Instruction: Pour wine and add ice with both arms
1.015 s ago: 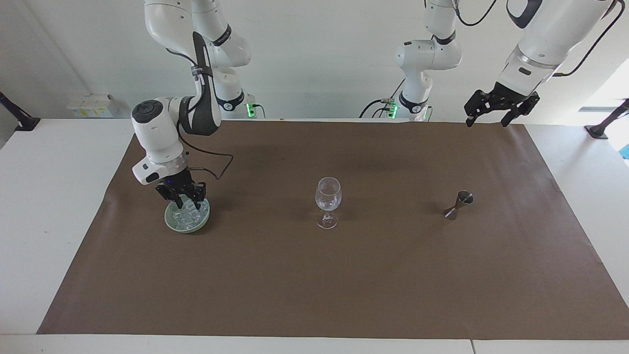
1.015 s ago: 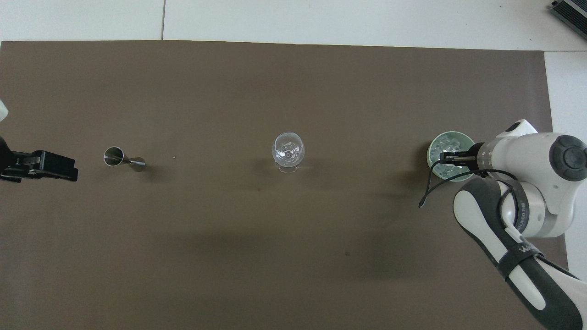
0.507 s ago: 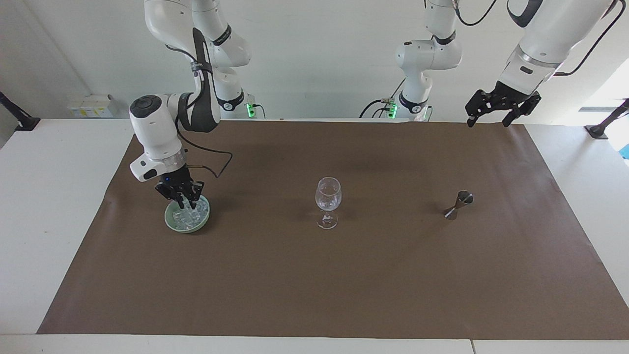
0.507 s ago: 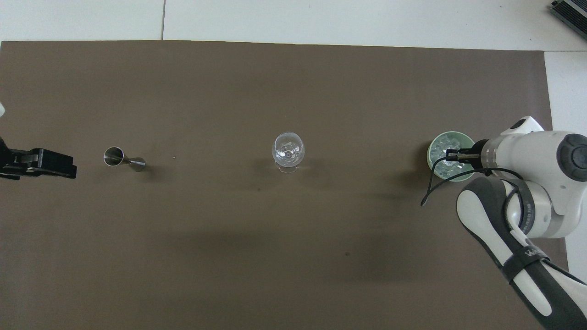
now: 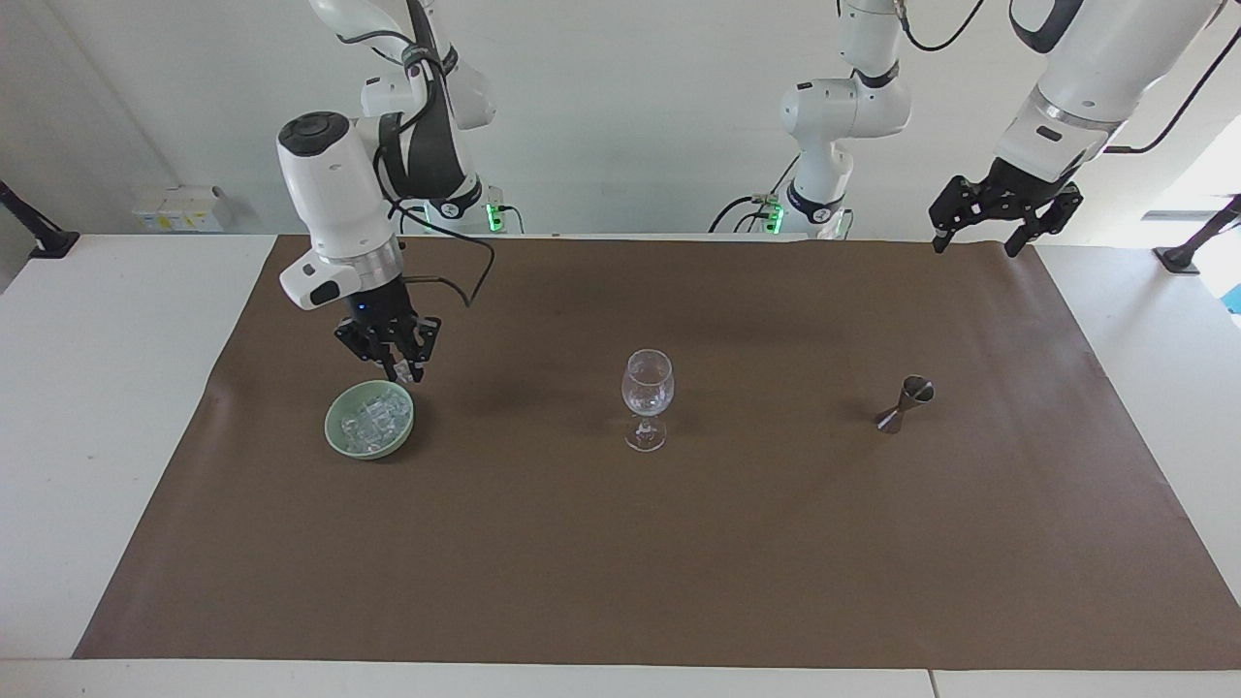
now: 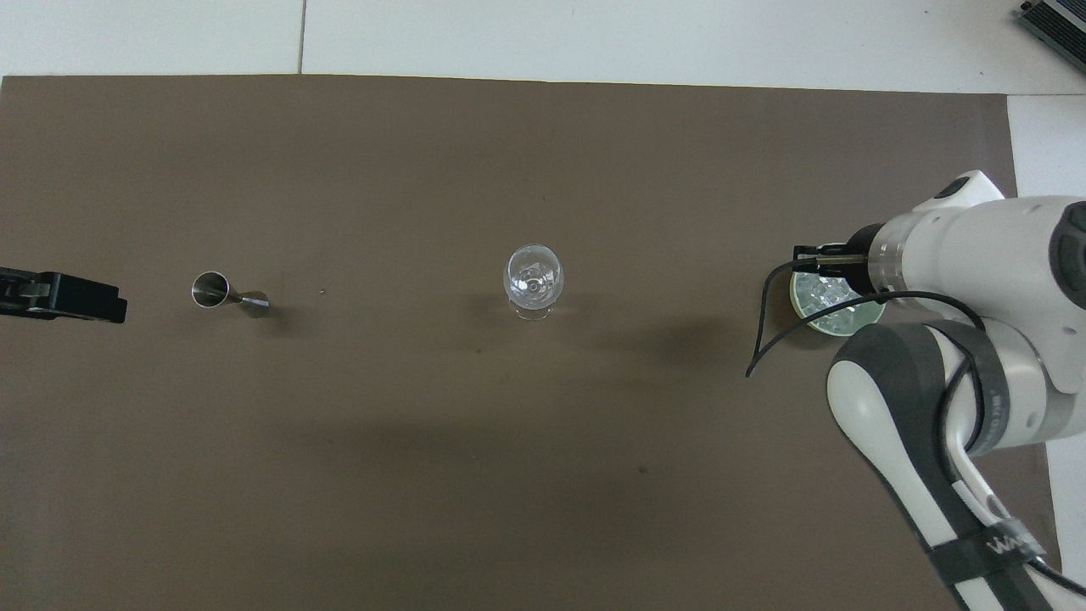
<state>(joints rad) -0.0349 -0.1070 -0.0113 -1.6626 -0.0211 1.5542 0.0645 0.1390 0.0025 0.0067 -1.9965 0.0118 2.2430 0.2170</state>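
Observation:
The ice chunk, now just above the pale green dish, will leave my right gripper's hold inside the clear wine glass (image 6: 532,282), which is standing in the middle of the mat, as I let it go there.
A pale green dish (image 5: 334,431) holds the ice (image 5: 371,419) at the right arm's end of the brown mat. My right gripper (image 5: 398,370) hangs just above the dish's rim on the robots' side. It is shut, with a small glassy ice chunk at its fingertips. From overhead the right gripper (image 6: 813,257) covers part of the dish (image 6: 848,322). A clear wine glass (image 5: 647,388) (image 6: 533,276) stands upright mid-mat. My left gripper (image 5: 1003,221) (image 6: 68,295) waits open, raised over the mat's corner by its base. No wine is in view.
A small steel jigger (image 5: 907,401) (image 6: 222,291) stands on the mat between the wine glass and the left arm's end. The brown mat (image 5: 679,562) covers most of the white table. A black cable loops off the right wrist.
The right gripper closed among the ice in the dish, then rose out of it and shifted slightly toward the wine glass. The left gripper drifted a little toward the table's end.

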